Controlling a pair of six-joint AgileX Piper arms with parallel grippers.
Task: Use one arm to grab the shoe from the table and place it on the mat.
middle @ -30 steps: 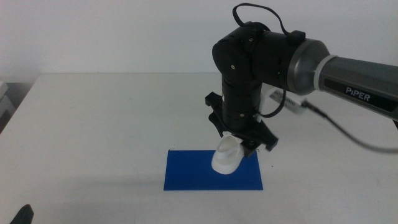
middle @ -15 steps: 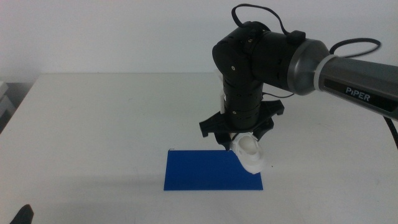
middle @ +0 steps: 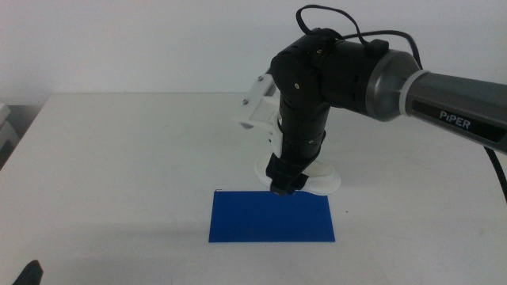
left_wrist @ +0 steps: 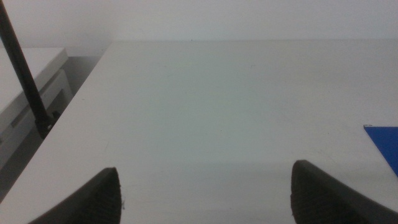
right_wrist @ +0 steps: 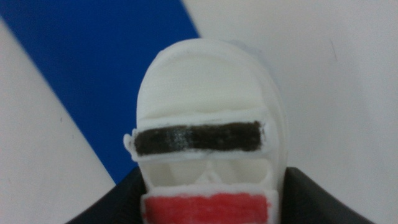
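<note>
Next, my right gripper lets go of the shoe at the middle of the blue mat (middle: 273, 210), lying along the mat's long side.
My right gripper (middle: 283, 184) hangs over the far edge of the blue mat (middle: 261, 222) and is shut on the shoe (middle: 323, 181). In the middle view the shoe's white sole sticks out on both sides of the gripper, just above the table (middle: 119, 158). The right wrist view shows the shoe (right_wrist: 205, 124) between my jaws, black strap ahead of the red strap, its toe over the edge of the mat (right_wrist: 106, 62). The left gripper (left_wrist: 205, 193) waits open at the table's near left corner (middle: 28, 273), with a corner of the mat (left_wrist: 385, 146) in its view.
The right arm's wrist carries a white camera mount (middle: 257, 99), and a black cable loops above the arm. A black pole (left_wrist: 25, 68) and a white shelf (left_wrist: 28, 81) stand beyond the table's left edge.
The right wrist has swung round with the shoe. The shoe went from above the mat's middle to hanging aslant over the mat's far edge.
</note>
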